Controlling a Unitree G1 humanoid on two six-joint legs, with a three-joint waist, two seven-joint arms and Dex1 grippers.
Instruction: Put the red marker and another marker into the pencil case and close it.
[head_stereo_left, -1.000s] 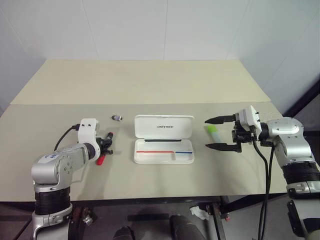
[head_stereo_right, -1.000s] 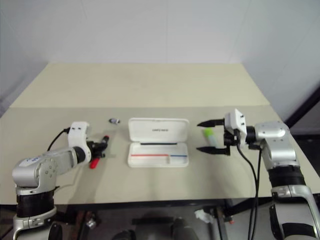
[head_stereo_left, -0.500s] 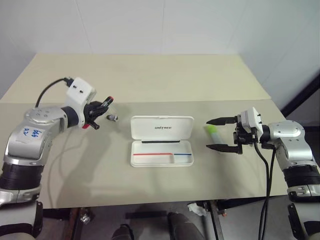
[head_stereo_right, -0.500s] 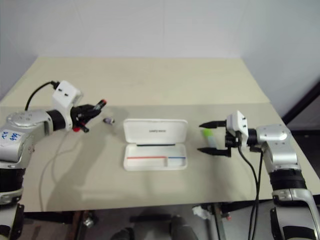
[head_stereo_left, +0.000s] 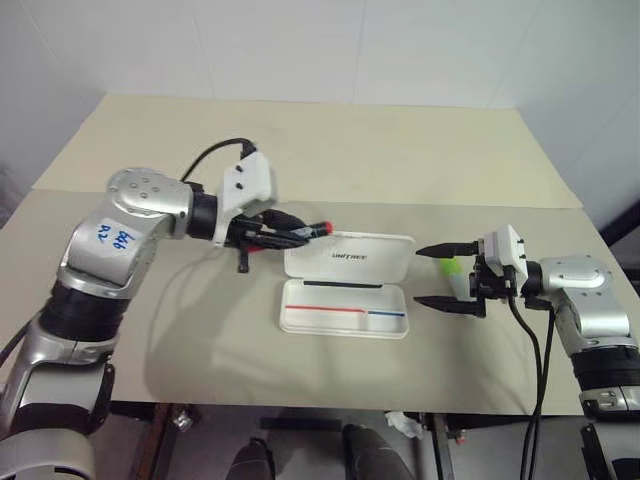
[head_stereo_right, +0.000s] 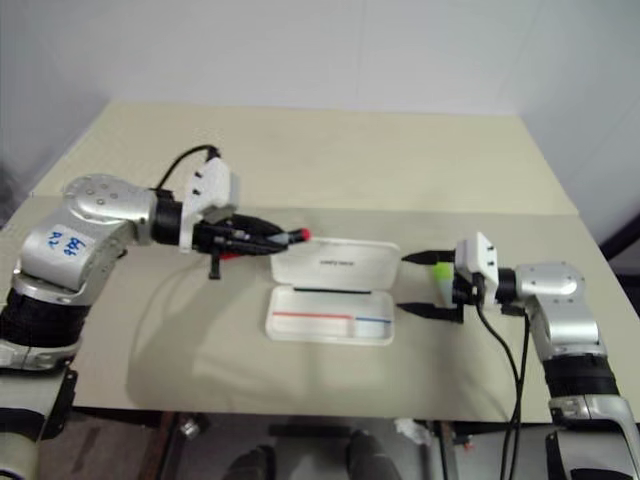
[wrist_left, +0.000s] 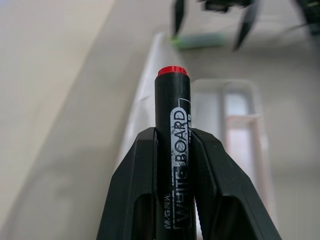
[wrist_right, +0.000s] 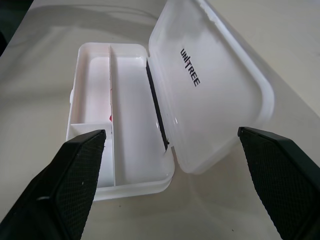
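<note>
Next, my left gripper lets go of the red marker in the tray (head_stereo_left: 337, 297) between the lid's hinge and the red stripe.
My left gripper (head_stereo_left: 283, 232) is shut on the red marker (head_stereo_left: 305, 230), a black barrel with a red end, and holds it about level in the air. The red end points right and reaches the far left corner of the pencil case (head_stereo_left: 345, 307). The white case lies open, its lid (head_stereo_left: 350, 259) tilted back and a red and blue stripe in the tray. In the left wrist view both fingers (wrist_left: 135, 175) clamp the red marker (wrist_left: 172, 115). To the right of the case my right gripper (head_stereo_left: 441, 276) stands open. The light green marker (head_stereo_left: 452, 266) lies on the table between its fingers.
The beige table (head_stereo_left: 300, 140) carries the case and stretches far behind it. A black cable (head_stereo_left: 205, 155) loops over my left forearm. The table's front edge runs close below the case. White walls bound the far and right sides.
My left gripper has lifted the red marker off the table, swung it right to the case's lid and rolled its wrist. The right gripper has held still. The camera has shifted.
</note>
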